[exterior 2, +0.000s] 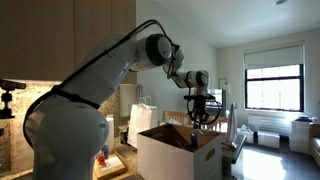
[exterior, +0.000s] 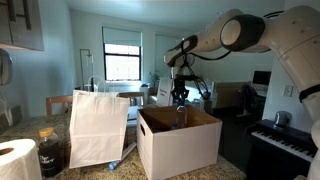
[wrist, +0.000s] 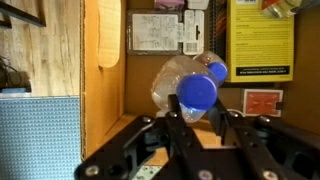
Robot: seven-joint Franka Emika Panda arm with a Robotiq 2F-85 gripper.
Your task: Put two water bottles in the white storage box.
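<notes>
Next, my gripper puts the clear water bottle down and lets go of it on the white storage box's brown bottom (exterior: pixel 185 122) (wrist: pixel 179 88), next to the other bottle with a blue cap.
My gripper (exterior: pixel 180 99) hangs over the open top of the white storage box (exterior: pixel 170 150), which has brown inner walls; both also show in an exterior view, the gripper (exterior 2: pixel 201 112) above the box (exterior 2: pixel 165 160). In the wrist view the gripper (wrist: pixel 200 125) is shut on a clear water bottle (wrist: pixel 178 72) near its blue cap (wrist: pixel 197 91). The bottle points down into the box, and the brown box wall (wrist: pixel 105 60) and floor lie behind it. Another water bottle is in view.
A tall white paper bag with handles (exterior: pixel 98 128) stands right beside the box. A paper towel roll (exterior: pixel 15 160) and a dark jar (exterior: pixel 50 152) sit on the counter. A piano keyboard (exterior: pixel 285 142) is on the far side, and a window (exterior 2: pixel 272 86) lies behind.
</notes>
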